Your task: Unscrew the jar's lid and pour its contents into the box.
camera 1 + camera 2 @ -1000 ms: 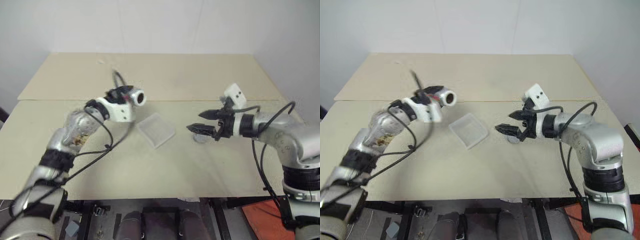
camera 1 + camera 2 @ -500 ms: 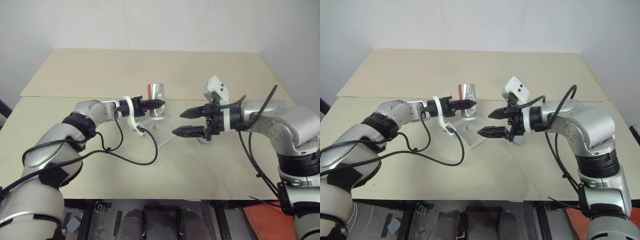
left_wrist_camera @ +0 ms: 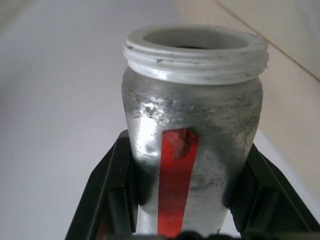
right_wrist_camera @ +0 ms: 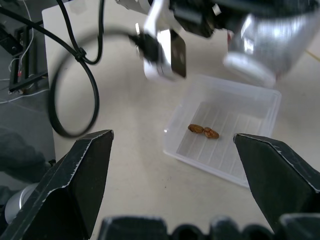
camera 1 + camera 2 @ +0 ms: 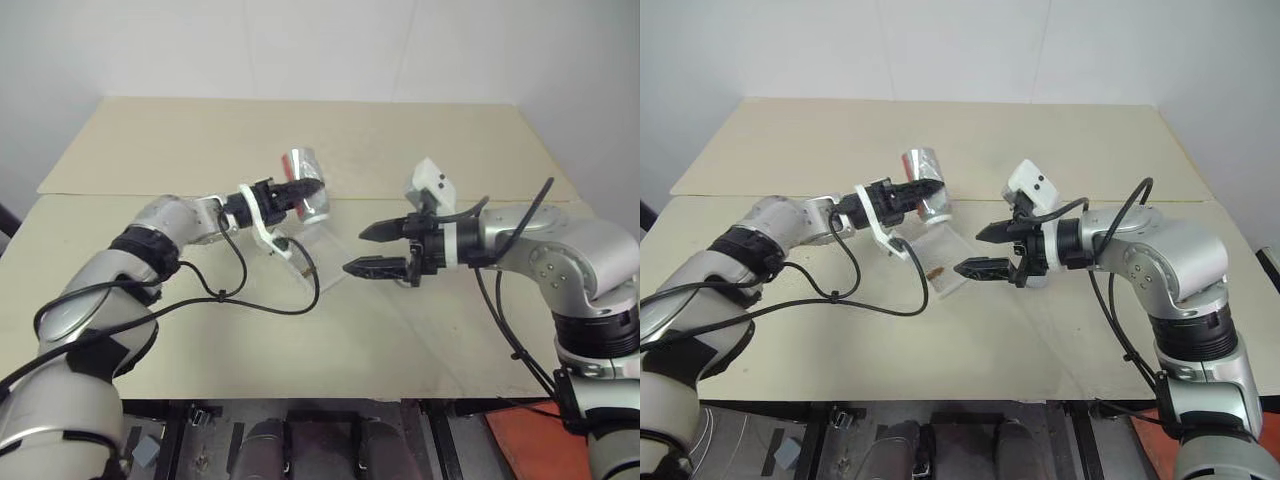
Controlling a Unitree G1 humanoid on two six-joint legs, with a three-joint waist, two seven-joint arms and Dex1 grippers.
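Next, my left gripper sets the silver jar on the beige tabletop (image 5: pixel 238 238) beside the clear box, near the seam. The jar is now tilted above that box.
My left gripper (image 5: pixel 308 189) is shut on the silver jar (image 5: pixel 299 162) with the red stripe. It holds the jar tilted above the clear box (image 5: pixel 952 283), the open threaded mouth (image 3: pixel 194 47) pointing down toward the box. Two small brown pieces, the contents (image 4: pixel 203 131), lie on the box's ribbed bottom and show as a dark speck (image 5: pixel 936 270). My right gripper (image 5: pixel 355 250) hovers open just right of the box, fingers pointing at it, with nothing between them. The lid is hidden.
The beige tabletop (image 5: pixel 330 350) is made of two boards with a seam across the back. A black cable (image 5: pixel 270 305) from my left wrist loops over the table in front of the box. A white wall stands behind.
My left gripper has rolled and tipped the jar from on its side, mouth to the right, to mouth-down over the box. Brown pieces now lie in the box. The right gripper has stayed open.
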